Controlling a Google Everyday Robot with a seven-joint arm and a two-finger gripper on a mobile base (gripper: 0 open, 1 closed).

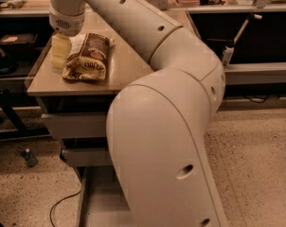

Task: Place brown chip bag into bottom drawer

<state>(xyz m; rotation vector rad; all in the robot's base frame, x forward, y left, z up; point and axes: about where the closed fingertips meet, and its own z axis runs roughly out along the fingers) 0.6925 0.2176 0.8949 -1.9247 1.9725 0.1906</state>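
My gripper is to move in next from the edge and close on the middle of the brown chip bag (pixel 89 54).
The brown chip bag (pixel 88 58) lies crinkled on the tan cabinet top (pixel 126 74), near its left front. My gripper (pixel 59 52) hangs from the wrist (pixel 66 18) and is down at the bag's left edge, close beside it; I cannot tell whether it touches the bag. The bottom drawer (pixel 96 206) is pulled out at floor level below the cabinet, and my arm (pixel 162 141) covers most of it. The white bowl is hidden behind the arm.
Two shut grey drawer fronts, upper (pixel 72 125) and middle (pixel 84 157), sit under the top. Dark shelving (pixel 10 56) stands left, a bench with a spray bottle (pixel 227 55) right. A cable (pixel 62 205) and a caster (pixel 29 158) lie on the speckled floor.
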